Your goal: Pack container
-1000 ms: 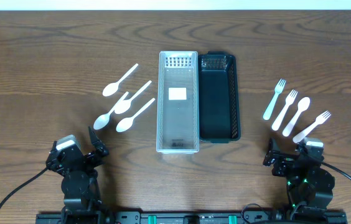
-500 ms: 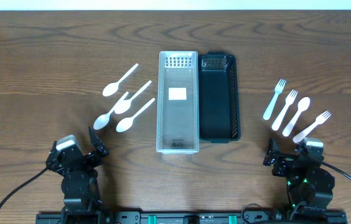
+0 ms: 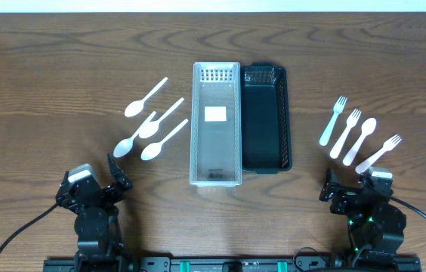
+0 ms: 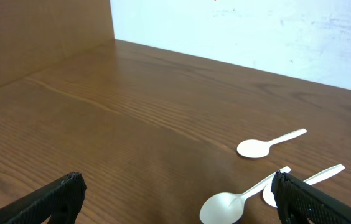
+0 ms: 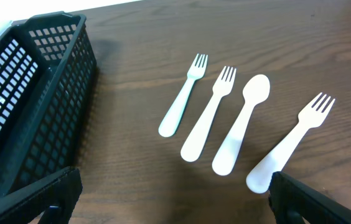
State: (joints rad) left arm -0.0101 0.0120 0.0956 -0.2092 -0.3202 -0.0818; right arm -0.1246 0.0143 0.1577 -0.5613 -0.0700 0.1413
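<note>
My right gripper should grip the neck of the white fork [image 3: 383, 150] [image 5: 301, 129] that is farthest away from the black basket.
A clear container [image 3: 216, 125] and a black basket [image 3: 266, 117] stand side by side mid-table. Several white spoons [image 3: 146, 125] lie left of them, also in the left wrist view [image 4: 244, 198]. Two white forks, a pale blue one and a spoon [image 3: 355, 136] lie at the right, also in the right wrist view [image 5: 225, 124]. My left gripper [image 3: 116, 175] is open and empty near the front edge, below the spoons [image 4: 175, 199]. My right gripper [image 3: 347, 187] is open and empty, below the forks [image 5: 172, 199].
The black basket's mesh wall [image 5: 32, 112] fills the left of the right wrist view. A brown wall panel [image 4: 32, 37] and white wall stand beyond the table's far edge in the left wrist view.
</note>
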